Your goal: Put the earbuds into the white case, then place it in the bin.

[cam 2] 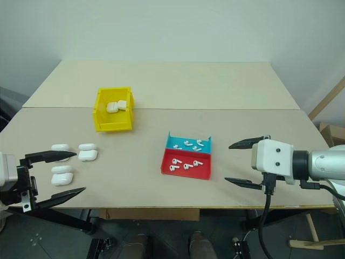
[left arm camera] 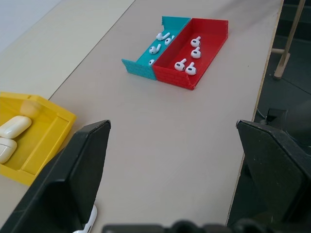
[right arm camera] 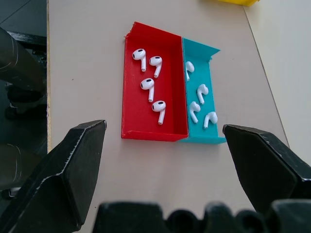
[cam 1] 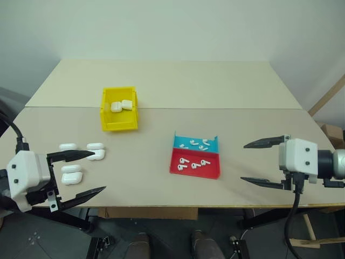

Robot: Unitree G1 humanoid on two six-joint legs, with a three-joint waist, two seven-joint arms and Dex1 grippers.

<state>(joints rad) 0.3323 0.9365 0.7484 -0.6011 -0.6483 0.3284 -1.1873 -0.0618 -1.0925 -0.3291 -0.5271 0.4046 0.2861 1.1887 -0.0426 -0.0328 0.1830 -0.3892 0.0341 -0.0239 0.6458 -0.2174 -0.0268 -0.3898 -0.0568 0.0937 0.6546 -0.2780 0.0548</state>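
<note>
The white case's lower body [cam 1: 71, 178], below the lid, should be gripped next by my left gripper, on the case nearest the front edge of the table.
Several white earbuds [cam 1: 193, 164] lie in a shallow tray, some in its red half and some in its blue half [right arm camera: 199, 99]. Three white cases lie open on the table at the left. The yellow bin [cam 1: 119, 125] stands behind them with two more white cases [cam 1: 121, 106] inside. My left gripper [cam 1: 98, 171] hangs open by the three cases, the nearest case showing between its fingers. To the right of the tray, my right gripper [cam 1: 243, 162] is open with nothing in it.
The red and blue tray [cam 1: 213, 170] sits mid-table near the front edge. The tabletop [cam 1: 178, 81] is made of two beige panels with a seam under the bin. A wooden frame [cam 1: 326, 100] stands off the table's right side.
</note>
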